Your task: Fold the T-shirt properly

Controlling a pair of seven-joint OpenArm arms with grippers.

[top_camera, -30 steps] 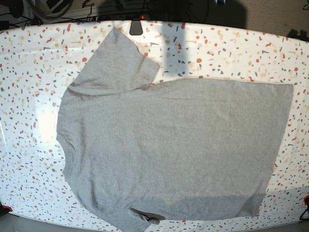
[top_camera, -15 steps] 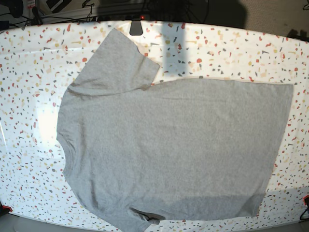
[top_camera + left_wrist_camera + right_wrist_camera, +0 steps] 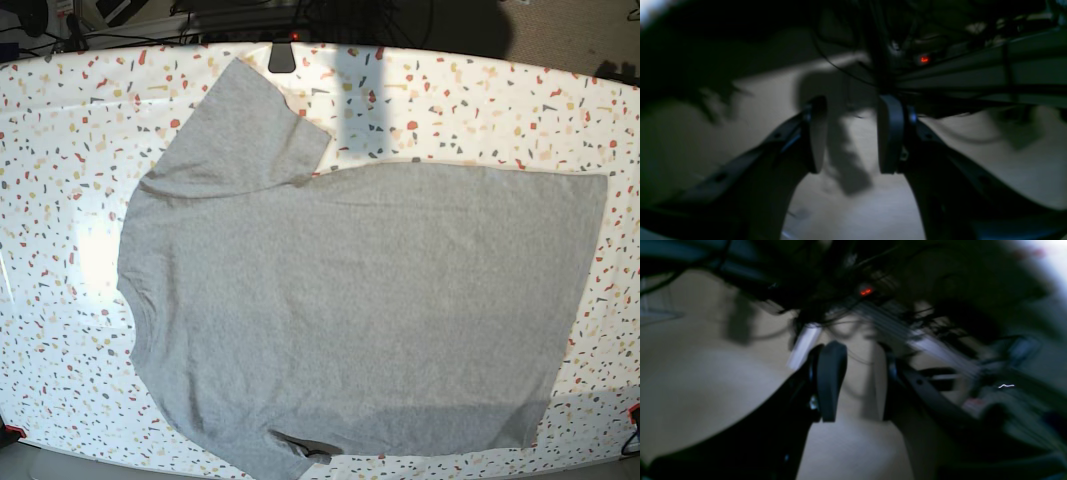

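Observation:
Next, my right gripper closes on the shoulder seam (image 3: 158,182) of the light grey T-shirt, where the near sleeve joins the T-shirt's body on the collar side.
The light grey T-shirt (image 3: 360,300) lies spread flat on the speckled table (image 3: 480,100), plain side up, collar toward the left, hem at the right. One sleeve (image 3: 240,130) points to the far edge, left of centre; the other sleeve is at the front edge, partly tucked. My left gripper (image 3: 850,135) is open and empty, seen only in the left wrist view against a dim beige floor. My right gripper (image 3: 857,383) is open and empty in the blurred right wrist view. Neither arm shows in the base view.
A small dark clip-like part (image 3: 282,55) sits at the table's far edge. Cables and dark equipment lie beyond the far edge, with a red light (image 3: 923,59). Red marks (image 3: 632,412) sit at the table's front corners.
The T-shirt has not moved. Shadows and objects beyond the table's far edge at top left have shifted slightly.

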